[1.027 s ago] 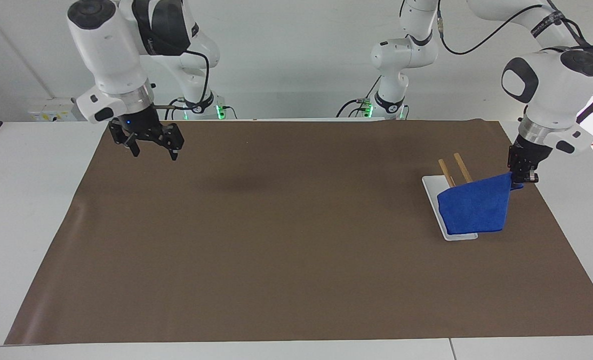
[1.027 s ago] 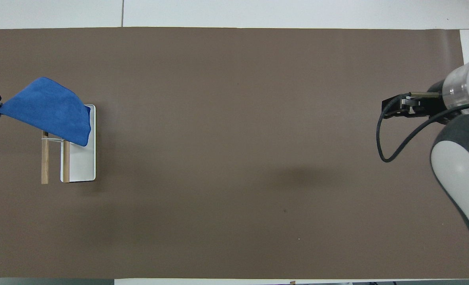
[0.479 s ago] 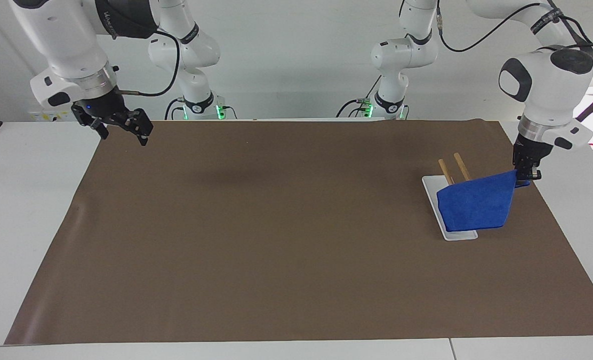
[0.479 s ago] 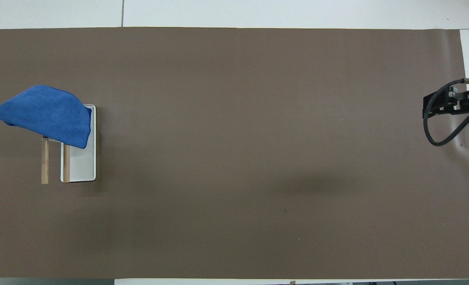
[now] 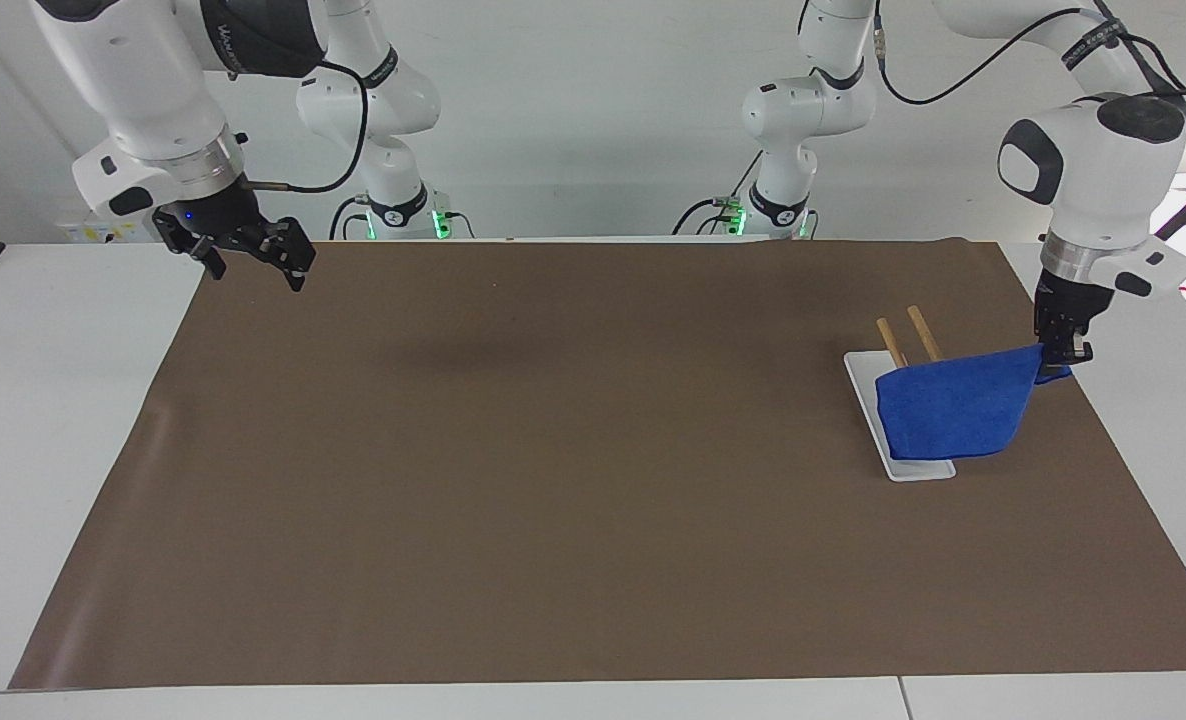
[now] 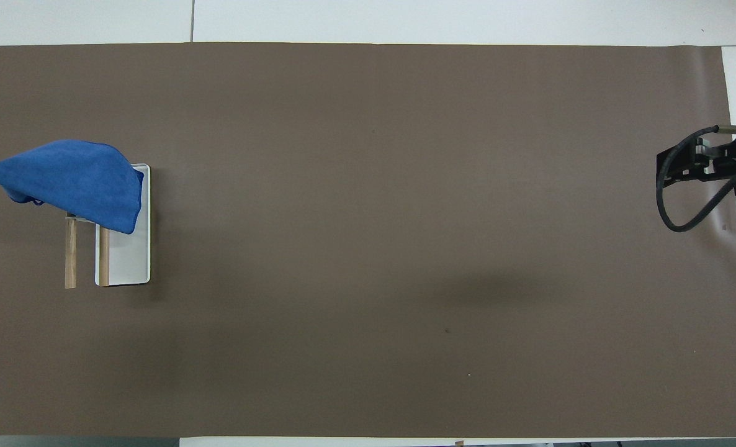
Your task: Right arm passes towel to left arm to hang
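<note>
My left gripper has the blue towel. It will let the towel go so it hangs over the rack's wooden bars (image 6: 107, 182), above the white base.
The blue towel (image 5: 956, 415) is draped over a rack of two wooden bars (image 5: 910, 335) on a white base (image 5: 868, 385), at the left arm's end of the mat. It also shows in the overhead view (image 6: 70, 183). My left gripper (image 5: 1061, 350) is shut on one corner of the towel and holds that corner up beside the rack, so the cloth stretches taut from the bars. My right gripper (image 5: 255, 265) is open and empty, raised over the mat's edge at the right arm's end; it shows at the frame edge in the overhead view (image 6: 694, 164).
A brown mat (image 5: 573, 470) covers most of the white table (image 5: 53, 400). The rack's white base (image 6: 126, 264) and wooden bars (image 6: 70, 257) stand near the mat's edge at the left arm's end. Both arm bases stand at the table's robot end.
My right gripper drew back from over the mat to the mat's edge at its own end. My left gripper pulled the towel corner slightly outward and down; the towel settled lower on the bars.
</note>
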`<move>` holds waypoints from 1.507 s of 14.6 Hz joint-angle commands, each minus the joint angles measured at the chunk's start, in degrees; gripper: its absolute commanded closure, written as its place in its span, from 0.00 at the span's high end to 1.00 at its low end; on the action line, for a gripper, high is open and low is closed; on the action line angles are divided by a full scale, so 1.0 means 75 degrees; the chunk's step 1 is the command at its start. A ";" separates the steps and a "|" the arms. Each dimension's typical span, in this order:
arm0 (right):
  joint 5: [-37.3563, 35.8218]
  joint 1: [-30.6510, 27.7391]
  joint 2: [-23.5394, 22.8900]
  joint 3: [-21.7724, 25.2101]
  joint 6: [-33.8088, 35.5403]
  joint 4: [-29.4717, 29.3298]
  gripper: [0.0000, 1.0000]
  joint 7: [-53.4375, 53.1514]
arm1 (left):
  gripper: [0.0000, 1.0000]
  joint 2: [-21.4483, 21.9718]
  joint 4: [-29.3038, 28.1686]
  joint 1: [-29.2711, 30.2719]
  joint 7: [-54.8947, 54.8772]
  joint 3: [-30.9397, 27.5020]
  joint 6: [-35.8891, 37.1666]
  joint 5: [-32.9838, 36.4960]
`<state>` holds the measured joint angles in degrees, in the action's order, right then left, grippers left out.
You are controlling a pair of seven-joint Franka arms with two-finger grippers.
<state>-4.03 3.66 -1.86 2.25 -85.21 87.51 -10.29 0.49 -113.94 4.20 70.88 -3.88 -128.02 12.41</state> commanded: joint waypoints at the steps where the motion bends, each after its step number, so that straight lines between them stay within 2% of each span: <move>1: 0.0093 0.0004 0.0049 0.0016 0.0147 -0.0031 1.00 0.0118 | 0.00 0.0543 -0.0827 0.0003 0.0111 0.0072 -0.0181 0.0173; 7: 0.0104 0.0004 0.0049 0.0016 0.0135 -0.0031 1.00 0.0130 | 0.00 0.1070 -0.2022 -0.0079 -0.0029 0.0096 -0.0216 0.0150; 10: 0.0104 0.0016 0.0061 0.0016 0.0123 0.0016 1.00 0.0107 | 0.00 0.1071 -0.2047 -0.0021 -0.0029 0.0096 -0.0215 0.0150; 11: 0.0104 0.0027 0.0061 0.0016 0.0123 0.0028 1.00 0.0072 | 0.29 0.1048 -0.2035 0.0014 -0.0052 0.0096 -0.0250 0.0150; 12: 0.0104 0.0039 0.0073 0.0004 0.0112 0.0051 1.00 0.0048 | 0.73 0.1013 -0.1977 0.0026 -0.0133 0.0084 -0.0262 0.0150; 13: 0.0104 0.0039 0.0084 0.0004 0.0077 0.0098 1.00 0.0001 | 1.00 0.0954 -0.1825 0.0038 -0.0181 0.0072 -0.0251 0.0150; 19: 0.0514 0.0051 0.0061 0.0004 -0.0088 0.0086 1.00 -0.0327 | 1.00 0.0450 -0.0420 -0.0184 -0.0204 0.0119 -0.0181 0.0091; 22: 0.0514 0.0051 0.0073 0.0004 -0.0064 0.0086 1.00 -0.0327 | 1.00 0.0473 -0.0370 -0.0686 -0.1382 0.0131 -0.0285 0.0080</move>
<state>-1.12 4.14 -1.87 2.24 -85.32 87.58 -12.04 5.20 -117.67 1.84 65.90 -2.59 -129.47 12.42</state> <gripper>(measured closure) 0.000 0.000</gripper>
